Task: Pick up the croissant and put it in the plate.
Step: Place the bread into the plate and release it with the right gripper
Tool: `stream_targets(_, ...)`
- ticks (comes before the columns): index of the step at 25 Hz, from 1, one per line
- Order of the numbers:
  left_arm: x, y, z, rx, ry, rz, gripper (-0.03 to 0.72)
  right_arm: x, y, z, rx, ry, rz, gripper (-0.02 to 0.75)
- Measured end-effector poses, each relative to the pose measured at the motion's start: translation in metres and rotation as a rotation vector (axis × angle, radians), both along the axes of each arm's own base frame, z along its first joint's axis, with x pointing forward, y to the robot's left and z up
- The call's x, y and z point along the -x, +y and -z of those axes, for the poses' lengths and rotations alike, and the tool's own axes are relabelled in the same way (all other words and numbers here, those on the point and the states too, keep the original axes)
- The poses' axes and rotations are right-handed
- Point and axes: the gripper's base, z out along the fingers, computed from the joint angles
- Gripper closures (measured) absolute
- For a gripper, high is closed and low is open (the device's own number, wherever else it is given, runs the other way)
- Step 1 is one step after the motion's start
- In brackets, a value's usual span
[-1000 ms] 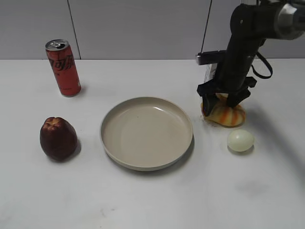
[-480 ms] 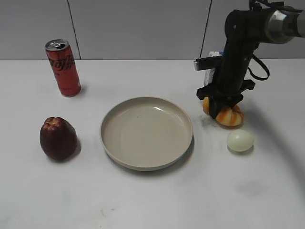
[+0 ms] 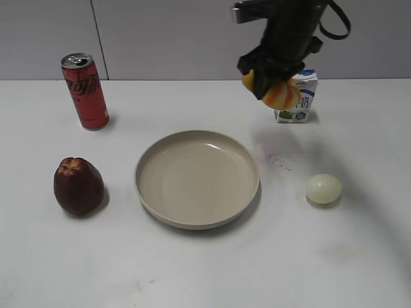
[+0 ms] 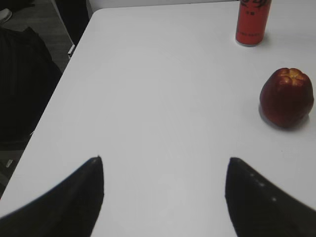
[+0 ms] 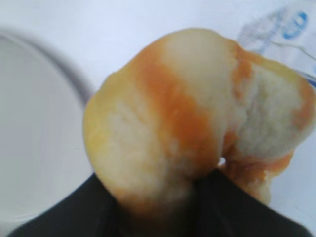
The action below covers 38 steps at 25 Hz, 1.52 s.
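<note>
The croissant will go down from my right gripper near the middle of the beige plate (image 3: 209, 178), slightly toward the pale ball that looks like an egg. The croissant still hangs well above the table.
The croissant (image 3: 277, 94), ridged with orange and cream stripes, hangs in my right gripper (image 3: 270, 80), well above the table and just right of and behind the plate's far rim. In the right wrist view the croissant (image 5: 187, 118) fills the frame, with the jaws (image 5: 163, 197) shut on its lower part. The plate (image 3: 157, 202) is a large round beige dish at mid-table; its rim also shows in the right wrist view (image 5: 64, 74). My left gripper (image 4: 165, 187) is open and empty over bare table at the left.
A red soda can (image 3: 85, 91) stands at the back left, also in the left wrist view (image 4: 252, 22). A dark red fruit (image 3: 78, 185) lies left of the plate, also seen by the left wrist (image 4: 286, 96). A pale egg-like ball (image 3: 323, 188) lies right of the plate. A small milk carton (image 3: 302, 102) stands behind.
My right gripper shut on the croissant on the table, then lifted it up and to the left, uncovering the milk carton behind. The left arm has not visibly moved.
</note>
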Motion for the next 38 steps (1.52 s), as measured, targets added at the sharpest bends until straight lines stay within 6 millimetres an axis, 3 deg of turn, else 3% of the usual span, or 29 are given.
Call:
stream_targets(5, 0.0, 0.0, 0.0, 0.0, 0.0, 0.0, 0.104, 0.044, 0.073, 0.003, -0.018, 0.021, -0.174, 0.514)
stream_targets(8, 0.0, 0.0, 0.0, 0.0, 0.0, 0.0, 0.104, 0.065, 0.104, 0.017, -0.007, 0.051, -0.249, 0.514)
stream_targets(11, 0.0, 0.0, 0.0, 0.0, 0.0, 0.0, 0.104, 0.075, 0.12, 0.032, -0.014, 0.094, -0.303, 0.514)
stream_targets(14, 0.0, 0.0, 0.0, 0.0, 0.0, 0.0, 0.104, 0.077, 0.124, 0.04, -0.038, 0.131, -0.307, 0.514)
stream_targets(26, 0.0, 0.0, 0.0, 0.0, 0.0, 0.0, 0.104, 0.072, 0.117, 0.043, 0.032, 0.102, -0.255, 0.517)
stream_targets(34, 0.0, 0.0, 0.0, 0.0, 0.0, 0.0, 0.104, 0.08, 0.109, 0.067, 0.086, 0.178, -0.247, 0.516)
stream_targets(38, 0.0, 0.0, 0.0, 0.0, 0.0, 0.0, 0.104, 0.083, 0.107, 0.077, 0.104, 0.206, -0.245, 0.407)
